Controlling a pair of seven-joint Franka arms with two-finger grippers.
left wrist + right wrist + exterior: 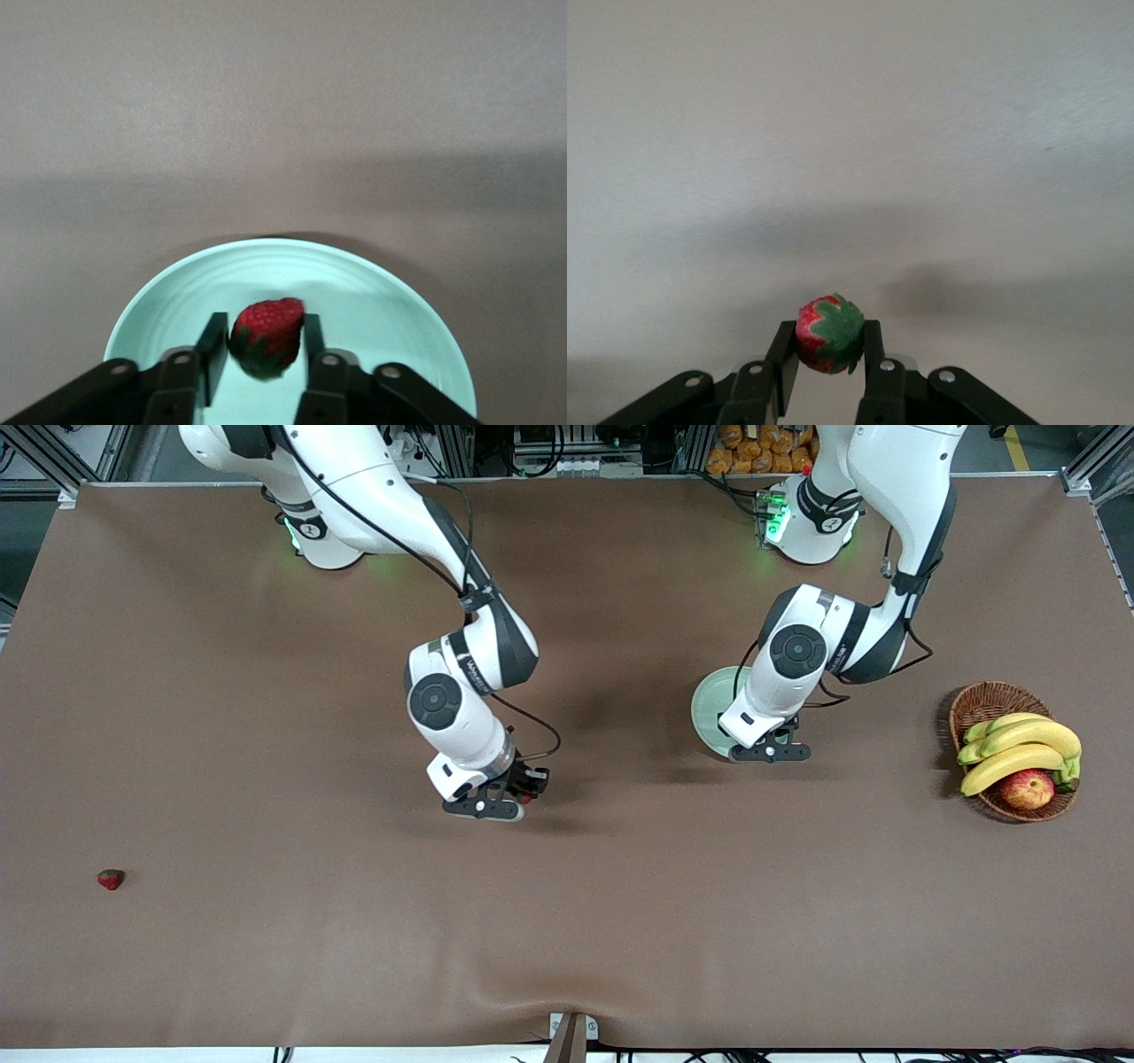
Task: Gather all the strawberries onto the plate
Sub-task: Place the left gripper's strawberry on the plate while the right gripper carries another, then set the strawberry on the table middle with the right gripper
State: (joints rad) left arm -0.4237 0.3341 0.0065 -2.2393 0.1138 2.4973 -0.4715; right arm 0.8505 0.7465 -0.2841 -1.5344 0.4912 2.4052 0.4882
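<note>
My right gripper will set the strawberry, now over the bare table middle, down on the bare table (591, 792) well short of the mint-green plate and let go of it there.
My left gripper (769, 753) hangs over the pale mint-green plate (709, 708), at the edge nearer the front camera, and is shut on a strawberry (267, 332). In the left wrist view the gripper (263, 320) holds the berry just above the plate (372, 301). My right gripper (496, 808) is over the bare table middle, shut on a second strawberry (828, 341), green cap toward the camera, between the black fingers (782, 354). A third strawberry (111, 880) lies on the table toward the right arm's end, nearer the front camera. The left arm hides much of the plate.
A brown wicker basket (974, 700) with bananas (1019, 748) and a red-yellow apple (1028, 788) stands toward the left arm's end of the table. The brown table cover (567, 921) spreads wide around both grippers.
</note>
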